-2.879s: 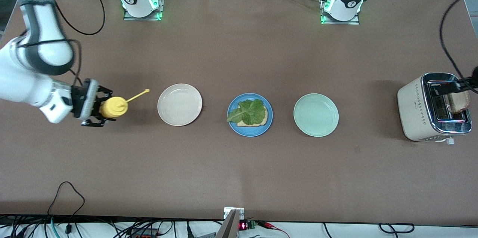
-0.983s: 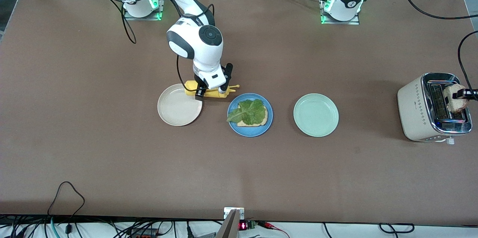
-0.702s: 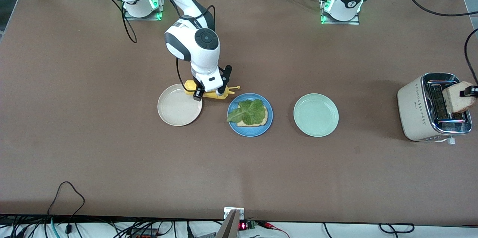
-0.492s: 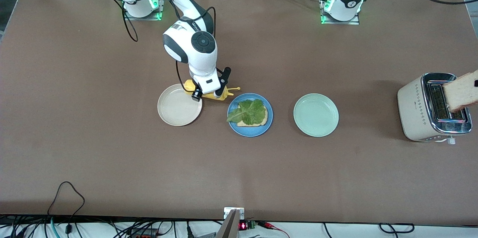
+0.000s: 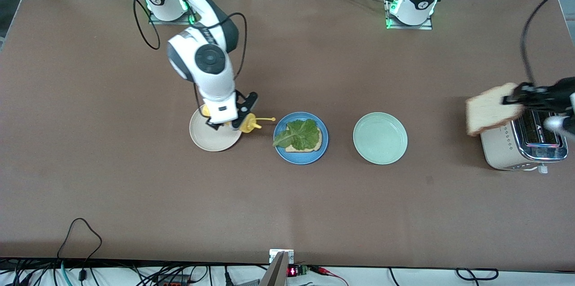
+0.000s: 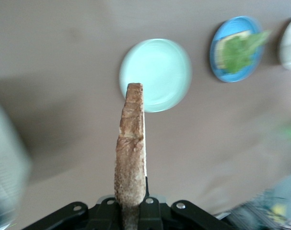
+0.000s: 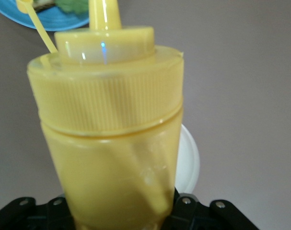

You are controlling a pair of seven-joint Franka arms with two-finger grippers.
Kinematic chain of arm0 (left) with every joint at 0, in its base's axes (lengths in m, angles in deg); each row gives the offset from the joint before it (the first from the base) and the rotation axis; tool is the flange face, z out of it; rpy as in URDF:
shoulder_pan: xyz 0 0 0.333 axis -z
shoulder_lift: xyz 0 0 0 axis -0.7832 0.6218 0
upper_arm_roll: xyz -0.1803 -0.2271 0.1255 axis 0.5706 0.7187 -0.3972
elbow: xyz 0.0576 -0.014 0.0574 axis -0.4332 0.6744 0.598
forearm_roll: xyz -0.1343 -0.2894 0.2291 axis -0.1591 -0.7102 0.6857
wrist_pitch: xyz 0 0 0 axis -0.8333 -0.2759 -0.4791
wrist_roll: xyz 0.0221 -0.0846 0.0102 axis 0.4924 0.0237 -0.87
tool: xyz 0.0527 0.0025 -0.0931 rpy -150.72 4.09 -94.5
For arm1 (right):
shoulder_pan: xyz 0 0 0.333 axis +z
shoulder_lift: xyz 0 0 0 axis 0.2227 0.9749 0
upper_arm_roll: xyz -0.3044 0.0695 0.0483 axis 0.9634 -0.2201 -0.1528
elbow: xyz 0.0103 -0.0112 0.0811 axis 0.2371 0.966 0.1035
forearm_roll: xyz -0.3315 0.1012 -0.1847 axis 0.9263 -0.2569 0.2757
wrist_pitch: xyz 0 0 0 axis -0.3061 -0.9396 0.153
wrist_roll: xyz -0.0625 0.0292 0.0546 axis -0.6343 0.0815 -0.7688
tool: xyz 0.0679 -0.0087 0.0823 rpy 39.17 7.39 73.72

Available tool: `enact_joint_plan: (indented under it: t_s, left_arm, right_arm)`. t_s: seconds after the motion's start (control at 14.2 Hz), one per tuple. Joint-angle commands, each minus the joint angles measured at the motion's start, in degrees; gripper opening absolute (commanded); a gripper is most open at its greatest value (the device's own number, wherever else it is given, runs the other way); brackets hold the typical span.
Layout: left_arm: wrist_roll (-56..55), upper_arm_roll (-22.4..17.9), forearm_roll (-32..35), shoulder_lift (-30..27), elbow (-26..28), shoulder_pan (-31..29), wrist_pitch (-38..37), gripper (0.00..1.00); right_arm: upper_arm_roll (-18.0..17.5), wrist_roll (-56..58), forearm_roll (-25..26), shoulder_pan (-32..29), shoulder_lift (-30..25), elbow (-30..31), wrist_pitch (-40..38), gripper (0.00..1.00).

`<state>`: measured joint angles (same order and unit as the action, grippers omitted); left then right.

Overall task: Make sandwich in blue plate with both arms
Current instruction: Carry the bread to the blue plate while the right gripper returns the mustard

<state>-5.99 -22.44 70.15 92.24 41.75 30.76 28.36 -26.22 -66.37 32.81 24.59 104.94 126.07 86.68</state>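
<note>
The robot's left gripper will release the second slice of bread on top of the green lettuce leaf (image 5: pixel 302 131) (image 6: pixel 238 51) on the blue plate.
The blue plate (image 5: pixel 300 159) lies mid-table with one toasted bread slice (image 5: pixel 312 146) on it and a green lettuce leaf (image 5: pixel 298 134) on top. My left gripper (image 5: pixel 513 97) is shut on a second bread slice (image 5: pixel 488 108), held in the air over the toaster's edge; in the left wrist view this slice (image 6: pixel 132 143) stands edge-on out of that gripper (image 6: pixel 133 211). My right gripper (image 5: pixel 232 122) is shut on a yellow squeeze bottle (image 5: pixel 247 123) over the cream plate's rim, nozzle pointing at the blue plate. The bottle (image 7: pixel 111 124) fills the right wrist view.
A cream-white plate (image 5: pixel 206 140) lies beside the blue plate toward the right arm's end. A mint-green plate (image 5: pixel 380 138) lies toward the left arm's end. A cream and chrome toaster (image 5: pixel 505 153) stands at that end of the table.
The left gripper has lifted the bread slice out of the toaster and carried it toward the mint plate. The right arm has swung the yellow bottle over the cream plate's rim.
</note>
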Motion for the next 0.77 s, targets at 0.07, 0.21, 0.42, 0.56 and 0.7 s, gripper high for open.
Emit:
enact_joint_plan:
  t_s: [0.07,0.21,0.42,0.56,0.7]
  left_arm:
    - [-6.3,1.6,-10.4,0.0,10.4,4.0,10.7,0.01]
    - [-10.7,4.0,-16.0,-0.1,16.4,7.0,19.4,0.02]
    - [-14.3,8.7,-23.2,1.3,24.9,11.8,37.2,0.02]
    - [-14.3,8.8,-28.1,3.4,27.6,17.3,47.0,0.02]
    - [-14.2,8.8,-32.2,6.0,28.4,20.4,52.7,0.02]
  right_arm:
    - [-1.3,15.3,-10.4,-9.3,-9.3,3.4,-2.3,0.01]
    - [-1.3,26.9,-16.6,-14.9,-12.2,4.6,-3.4,0.01]
    - [-1.2,46.9,-26.1,-23.7,-13.8,4.8,-6.7,0.01]
    - [-1.2,59.3,-33.0,-29.5,-13.5,5.1,-9.0,0.01]
    - [-0.9,70.0,-39.0,-34.0,-12.9,6.0,-10.5,0.01]
